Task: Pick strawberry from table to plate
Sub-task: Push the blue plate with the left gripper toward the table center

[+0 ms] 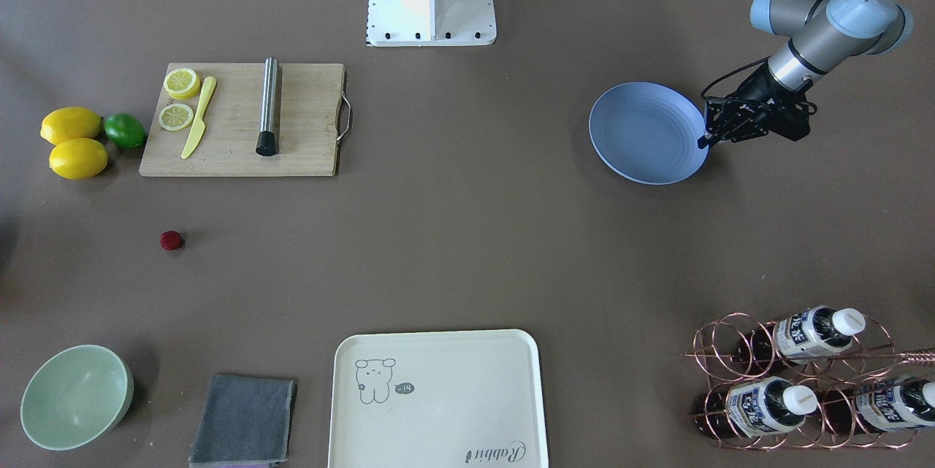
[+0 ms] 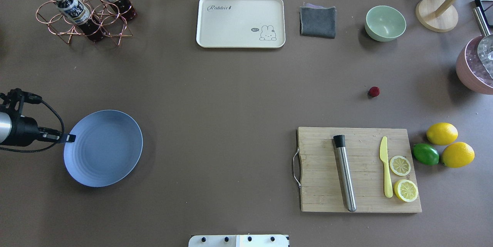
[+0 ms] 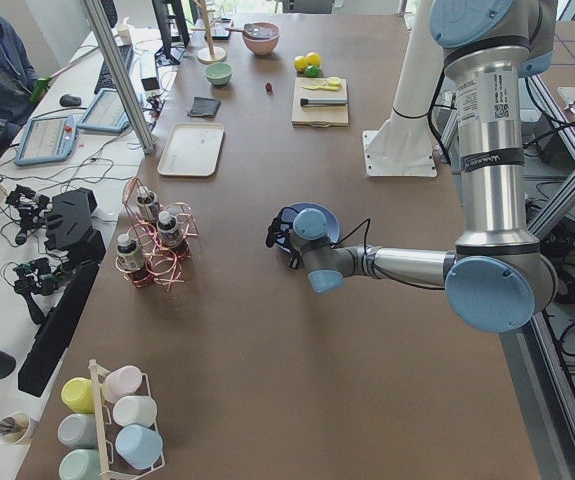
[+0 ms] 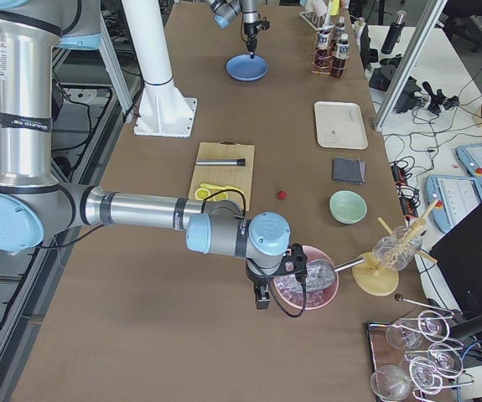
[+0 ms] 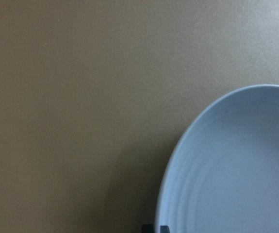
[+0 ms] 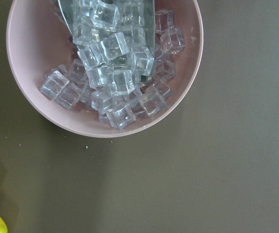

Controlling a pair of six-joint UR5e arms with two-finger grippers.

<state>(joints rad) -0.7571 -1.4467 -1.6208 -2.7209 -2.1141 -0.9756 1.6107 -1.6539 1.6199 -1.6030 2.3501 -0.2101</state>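
Observation:
My left gripper is to put the light-blue plate down and let go of it on the bare table [image 1: 434, 218] between the white stand and the cream tray.
The strawberry [image 1: 172, 240] [image 2: 374, 91] is a tiny dark-red berry lying alone on the brown table [image 2: 231, 96], between the cutting board and the green bowl. Far across the table lies the light-blue plate [image 2: 103, 148] [image 1: 646, 132], with nothing on it. My left gripper [image 2: 70, 138] [image 1: 707, 138] is at the plate's outer rim, jaws shut with the rim between the fingertips, as the left wrist view shows at its bottom edge. My right gripper [image 4: 261, 297] hangs beside a pink bowl of ice, well away from the strawberry; whether it is open or shut I cannot tell.
A wooden cutting board [image 2: 358, 170] carries a steel muddler, a yellow knife and lemon halves; two lemons and a lime [image 2: 425, 153] lie beside it. A green bowl [image 2: 385, 23], grey cloth [image 2: 317, 21], cream tray [image 2: 240, 21], bottle rack [image 2: 81, 8] and pink ice bowl [image 6: 105, 63] line the edges.

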